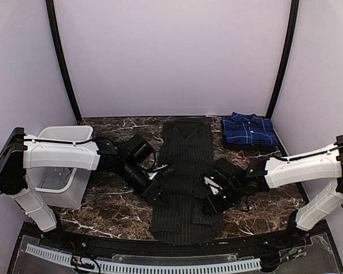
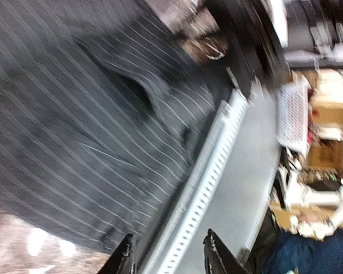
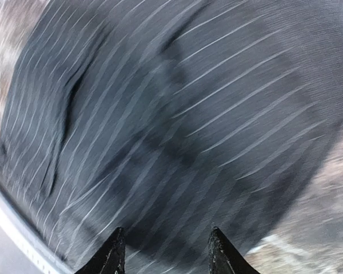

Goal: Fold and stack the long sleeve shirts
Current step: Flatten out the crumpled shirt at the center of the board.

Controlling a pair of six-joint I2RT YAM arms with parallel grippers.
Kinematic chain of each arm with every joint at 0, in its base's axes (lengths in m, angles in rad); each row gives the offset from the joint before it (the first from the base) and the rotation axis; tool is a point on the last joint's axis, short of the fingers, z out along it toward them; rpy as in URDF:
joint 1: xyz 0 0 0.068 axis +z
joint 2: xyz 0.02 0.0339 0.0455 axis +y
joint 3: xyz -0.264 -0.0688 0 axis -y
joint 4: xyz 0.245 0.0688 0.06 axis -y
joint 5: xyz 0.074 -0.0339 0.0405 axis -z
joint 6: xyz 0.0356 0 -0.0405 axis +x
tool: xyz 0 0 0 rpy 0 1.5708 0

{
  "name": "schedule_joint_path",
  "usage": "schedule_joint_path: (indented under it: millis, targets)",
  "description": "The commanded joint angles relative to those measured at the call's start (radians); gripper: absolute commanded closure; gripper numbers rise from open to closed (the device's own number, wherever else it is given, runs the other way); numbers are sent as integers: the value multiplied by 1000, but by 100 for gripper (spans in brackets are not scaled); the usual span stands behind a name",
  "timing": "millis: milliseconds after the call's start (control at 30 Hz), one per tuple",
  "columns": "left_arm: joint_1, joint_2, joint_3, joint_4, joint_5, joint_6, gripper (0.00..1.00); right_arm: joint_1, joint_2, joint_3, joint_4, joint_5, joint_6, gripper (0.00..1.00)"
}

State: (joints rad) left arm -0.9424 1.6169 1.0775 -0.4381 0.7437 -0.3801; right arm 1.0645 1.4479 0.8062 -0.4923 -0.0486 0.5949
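Note:
Next, I grip the black shirt with my right gripper halfway along its side (image 1: 211, 173) nearest the plaid shirt, where the folded-in sleeve ends at its cuff.
The black pinstriped shirt (image 1: 183, 171) lies lengthwise down the middle of the table, sleeves folded in, hem at the near edge. The blue-and-navy plaid shirt (image 1: 248, 131) lies folded at the back right. My left gripper (image 1: 153, 192) is at the black shirt's left edge, open and empty; the left wrist view shows the shirt (image 2: 74, 131) ahead of its fingers (image 2: 123, 260). My right gripper (image 1: 212, 201) is over the shirt's right side, open and empty; the right wrist view shows the pinstriped cloth (image 3: 177, 125) filling the frame under its fingers (image 3: 111, 257).
A white plastic bin (image 1: 60, 165) stands at the left, behind my left arm. The dark marble table (image 1: 111, 208) shows on both sides of the shirt. A perforated white strip (image 2: 203, 194) runs along the near edge.

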Motion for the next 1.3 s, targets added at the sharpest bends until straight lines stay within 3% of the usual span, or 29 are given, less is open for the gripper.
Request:
schedule_joint_path:
  millis: [0,167,367,700,967,1267]
  targets:
    - [68,78,132,-17,-270,-75,61,87,-24,-41,8,-62,-7,53]
    - [98,216,320,-18,-446,-39,54,81,-142,-42,-67,27,17,48]
    - [124,412,546,-59,-637,27,45,-61,-183,28,-30,123,7,37]
    - [173,559,648,-87,-604,28,43,-253,-13,65,176,122,-4,36]
    - [174,582,660,-112,-596,19,43,-290,114,97,210,150,-22,36]
    - [174,577,673,-158,-568,12,59,-294,203,135,176,202,-17,37]
